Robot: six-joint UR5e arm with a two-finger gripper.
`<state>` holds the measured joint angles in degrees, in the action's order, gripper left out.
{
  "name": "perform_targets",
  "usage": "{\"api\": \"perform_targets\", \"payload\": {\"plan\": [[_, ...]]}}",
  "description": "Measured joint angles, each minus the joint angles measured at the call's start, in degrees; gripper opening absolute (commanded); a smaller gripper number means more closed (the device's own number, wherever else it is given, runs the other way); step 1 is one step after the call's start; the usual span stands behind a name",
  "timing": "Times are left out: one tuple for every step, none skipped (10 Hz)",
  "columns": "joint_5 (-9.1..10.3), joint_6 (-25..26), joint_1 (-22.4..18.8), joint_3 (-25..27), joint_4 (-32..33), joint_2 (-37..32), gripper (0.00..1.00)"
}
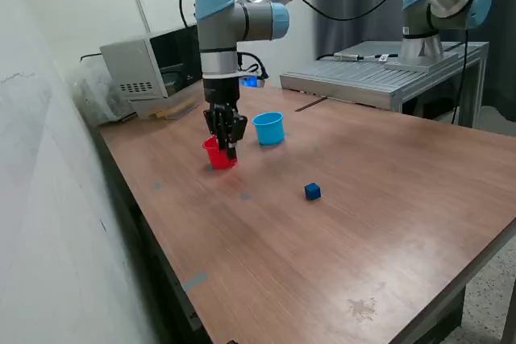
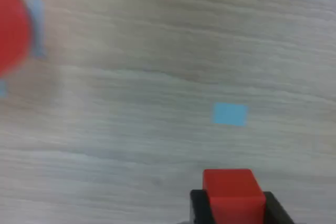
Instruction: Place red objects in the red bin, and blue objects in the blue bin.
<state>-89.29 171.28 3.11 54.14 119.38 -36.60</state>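
Note:
Next, my gripper will bring the red cube, now held over the bare table away from the red cup, to just above the red cup point(image 1: 220, 154) and release it there, so that it drops in with the other red cube already in there.
My gripper point(image 1: 228, 145) hangs over the bare table, in front of the red cup point(image 1: 219, 156) near the table's far left in the exterior view. In the wrist view the black fingers point(image 2: 198, 205) are shut on a small red cube point(image 2: 233, 193). The red cup shows as a blurred red shape at the edge of the wrist view point(image 2: 10, 30). The light-blue cup point(image 1: 268, 128) stands just to the exterior view's right of the red cup. One dark-blue cube point(image 1: 313, 191) lies on the table nearer the camera. No other cubes are in view.
A grey box device point(image 1: 149, 66) and a metal rack point(image 1: 379, 74) stand at the back of the wooden table point(image 1: 363, 231). Small blue tape marks point(image 2: 230, 114) are on the tabletop.

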Motion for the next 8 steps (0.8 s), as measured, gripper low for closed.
{"api": "perform_targets", "payload": {"plan": [[-1.39, 2.1, 1.0, 1.1, -0.5, -1.3, 0.00], [-2.95, 4.2, 2.3, 2.2, -1.0, -2.3, 0.00], [-4.65, 6.1, 3.9, 3.0, -1.5, -3.0, 0.00], [-6.32, 7.7, 5.3, 3.4, -1.9, -3.3, 0.00], [-7.64, 8.7, 6.5, 3.7, -2.3, -3.4, 0.00], [-8.52, 9.3, 7.4, 3.8, -2.6, -3.5, 0.00], [-9.03, 9.8, 8.2, 3.9, -3.0, -3.5, 0.00], [-9.27, 10.1, 9.0, 4.1, -3.2, -3.5, 0.00]]}}
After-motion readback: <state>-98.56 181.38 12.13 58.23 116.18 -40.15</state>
